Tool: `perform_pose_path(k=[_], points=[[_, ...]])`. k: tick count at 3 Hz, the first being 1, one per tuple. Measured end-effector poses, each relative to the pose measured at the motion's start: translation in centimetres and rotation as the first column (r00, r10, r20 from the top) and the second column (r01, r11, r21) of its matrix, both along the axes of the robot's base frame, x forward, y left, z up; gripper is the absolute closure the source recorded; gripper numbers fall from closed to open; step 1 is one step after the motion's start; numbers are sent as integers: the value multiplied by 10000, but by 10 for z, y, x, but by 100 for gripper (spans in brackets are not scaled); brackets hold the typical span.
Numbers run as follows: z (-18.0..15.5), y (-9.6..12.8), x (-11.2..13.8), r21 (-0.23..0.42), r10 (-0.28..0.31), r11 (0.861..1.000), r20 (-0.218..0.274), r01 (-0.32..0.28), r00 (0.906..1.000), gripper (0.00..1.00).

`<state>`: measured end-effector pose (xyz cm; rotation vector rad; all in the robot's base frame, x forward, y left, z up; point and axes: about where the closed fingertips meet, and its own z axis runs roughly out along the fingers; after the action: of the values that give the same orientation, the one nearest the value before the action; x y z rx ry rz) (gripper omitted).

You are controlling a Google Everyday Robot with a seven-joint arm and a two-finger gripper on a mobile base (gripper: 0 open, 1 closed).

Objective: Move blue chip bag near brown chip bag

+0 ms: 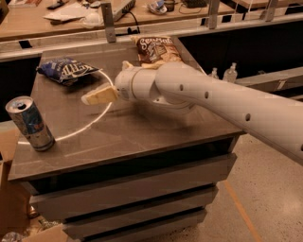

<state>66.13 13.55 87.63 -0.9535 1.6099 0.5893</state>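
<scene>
My gripper is to go to the blue chip bag next and close on its right end, the one pointing toward my gripper.
The blue chip bag [66, 70] lies crumpled at the table's far left. The brown chip bag [156, 49] lies flat at the far edge, right of the middle. My gripper [93, 98] hovers just above the table [142, 137], between the two bags, a short way right of and nearer than the blue bag. It touches neither bag. The white arm reaches in from the right and hides the brown bag's near edge.
A blue-and-silver drink can [31, 124] stands upright at the front left corner. A pale curved line [90, 125] marks the tabletop. A wooden bench with clutter [71, 12] runs behind. Two small bottles [222, 73] stand lower at the right.
</scene>
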Motion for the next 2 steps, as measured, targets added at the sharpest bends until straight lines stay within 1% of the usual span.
perform_pose_path(k=[1,2], points=[[-5,32,2,-59,-496,9988,-240,495,9985,0],[-10,75,11,-82,-816,9966,-52,816,9966,0]])
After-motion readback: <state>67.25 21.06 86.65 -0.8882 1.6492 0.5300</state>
